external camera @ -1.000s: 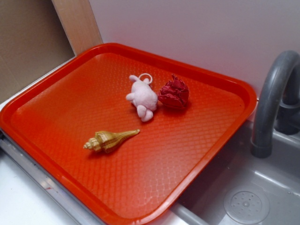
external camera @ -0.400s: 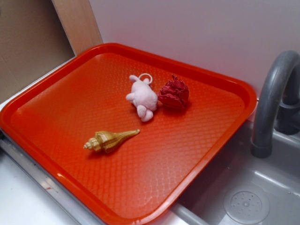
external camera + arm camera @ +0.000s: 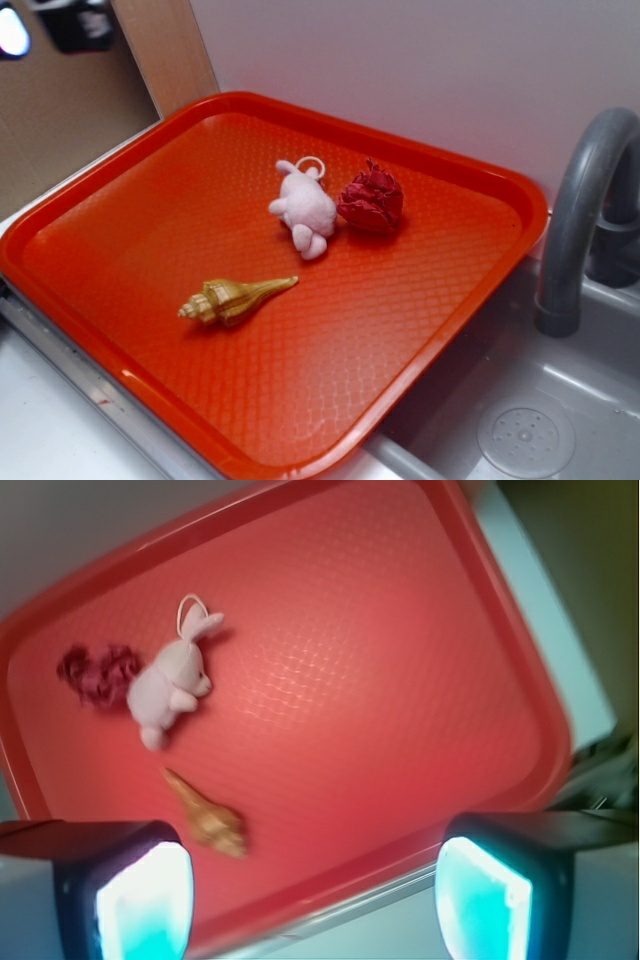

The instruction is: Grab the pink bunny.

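Note:
My gripper should go to the pink bunny next and close around its middle [image 3: 303,202] [image 3: 168,683], where the bunny's head meets its body.
The pink bunny [image 3: 304,207] lies on the red tray [image 3: 130,180], toward its back, with its white loop pointing at the wall. In the wrist view the pink bunny [image 3: 172,677] is at upper left, far from my gripper [image 3: 315,900]. My fingers [image 3: 145,900] stand wide apart with nothing between them, high over the tray's [image 3: 400,680] left side. In the exterior view only a dark blurred piece of the gripper [image 3: 60,25] shows at the top left corner.
A dark red paper ball [image 3: 371,199] touches the bunny's right side. A golden seashell [image 3: 235,297] lies nearer the tray's front. A grey faucet [image 3: 585,210] and sink [image 3: 525,435] are at the right. A white wall rises behind the tray.
The gripper has come into the exterior view at the top left corner. Nothing on the tray has moved.

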Available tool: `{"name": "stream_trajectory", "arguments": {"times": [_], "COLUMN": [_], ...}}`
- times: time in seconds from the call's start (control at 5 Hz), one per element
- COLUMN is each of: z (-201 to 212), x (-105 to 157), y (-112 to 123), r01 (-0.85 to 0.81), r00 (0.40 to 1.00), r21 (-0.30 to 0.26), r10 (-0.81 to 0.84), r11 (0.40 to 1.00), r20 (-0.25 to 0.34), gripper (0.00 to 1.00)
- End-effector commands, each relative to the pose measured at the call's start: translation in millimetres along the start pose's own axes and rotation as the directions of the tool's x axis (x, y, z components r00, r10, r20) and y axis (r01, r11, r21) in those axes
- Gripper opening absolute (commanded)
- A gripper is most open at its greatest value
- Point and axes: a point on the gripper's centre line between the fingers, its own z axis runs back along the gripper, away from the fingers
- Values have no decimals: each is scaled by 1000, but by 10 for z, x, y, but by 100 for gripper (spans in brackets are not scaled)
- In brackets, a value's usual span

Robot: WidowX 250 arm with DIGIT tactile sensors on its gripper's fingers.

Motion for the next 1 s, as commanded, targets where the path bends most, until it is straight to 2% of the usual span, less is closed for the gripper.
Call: {"name": "stream_trajectory", "arguments": {"times": [0.0, 0.2, 0.4, 0.8], "z": [-368, -608, -997, -1584], "x": [332, 388, 454, 682], "y": [-418, -543, -756, -988], "r01": [-255, -266, -215, -135], "r00": [966, 964, 977, 990], "r21": [-86, -111, -80, -42], "r10": [257, 267, 215, 133], "r11": [963, 957, 973, 990], "r20": [11, -10, -10, -37], "gripper": [100, 100, 100, 100]}}
